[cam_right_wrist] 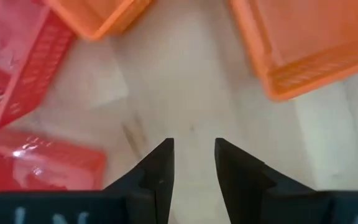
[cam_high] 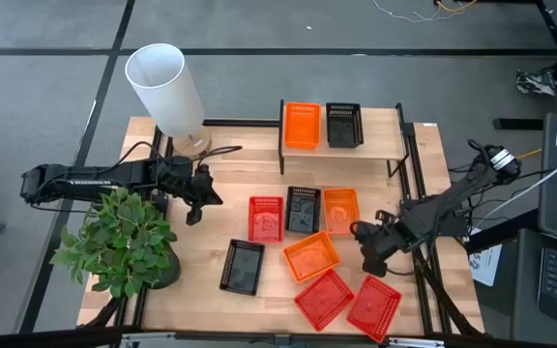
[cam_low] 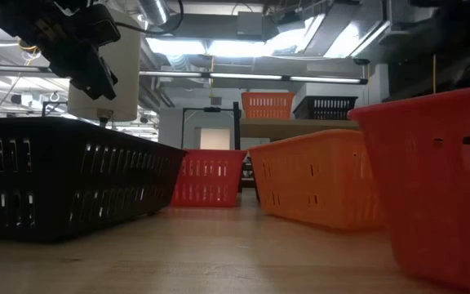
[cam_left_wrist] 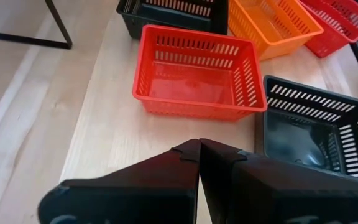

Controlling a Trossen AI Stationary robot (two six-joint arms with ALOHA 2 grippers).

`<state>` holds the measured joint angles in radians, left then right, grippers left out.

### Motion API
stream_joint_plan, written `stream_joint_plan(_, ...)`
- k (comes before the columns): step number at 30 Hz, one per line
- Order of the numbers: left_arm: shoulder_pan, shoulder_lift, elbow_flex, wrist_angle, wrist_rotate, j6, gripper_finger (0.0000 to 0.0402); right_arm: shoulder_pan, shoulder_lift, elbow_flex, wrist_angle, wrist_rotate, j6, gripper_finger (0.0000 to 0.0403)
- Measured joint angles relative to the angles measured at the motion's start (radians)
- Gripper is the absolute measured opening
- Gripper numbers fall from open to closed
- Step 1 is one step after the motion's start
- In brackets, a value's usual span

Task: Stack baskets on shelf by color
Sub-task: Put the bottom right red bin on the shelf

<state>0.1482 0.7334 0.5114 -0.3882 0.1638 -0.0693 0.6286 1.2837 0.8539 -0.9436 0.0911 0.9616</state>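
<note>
Next, I close my right gripper on the near short edge (cam_high: 365,332) of the red basket that is lying farthest away from the potted plant.
An orange basket (cam_high: 302,126) and a black basket (cam_high: 344,125) stand side by side on the shelf (cam_high: 375,140) at the far edge. On the table lie a red basket (cam_high: 266,218), a black one (cam_high: 303,209), two orange ones (cam_high: 340,211) (cam_high: 310,256), another black one (cam_high: 243,266) and two red ones (cam_high: 323,297) (cam_high: 374,307). My left gripper (cam_left_wrist: 199,146) is shut and hovers left of the red basket (cam_left_wrist: 194,71). My right gripper (cam_right_wrist: 194,146) is open above bare wood between the orange baskets (cam_right_wrist: 316,43) and the red ones (cam_right_wrist: 17,62).
A potted plant (cam_high: 119,242) stands at the table's left near corner under the left arm. A white lamp shade (cam_high: 165,87) rises at the far left corner. Bare wood lies between the shelf and the row of baskets, and left of the red basket.
</note>
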Motion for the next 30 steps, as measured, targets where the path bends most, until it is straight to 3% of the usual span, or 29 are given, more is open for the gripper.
stream_joint_plan(5,0.000,0.000,0.000,0.000,0.000,-0.002,0.0000,0.101,0.000,0.000,0.028,-0.101,0.151,0.0116)
stream_joint_plan(14,0.000,0.000,0.000,0.000,-0.023,-0.003,0.0000,0.253,0.074,0.000,0.118,-0.041,0.397,0.0116)
stream_joint_plan(30,0.000,0.000,0.000,0.001,-0.023,-0.008,0.0000,0.304,0.189,0.000,0.175,-0.067,0.475,0.0116)
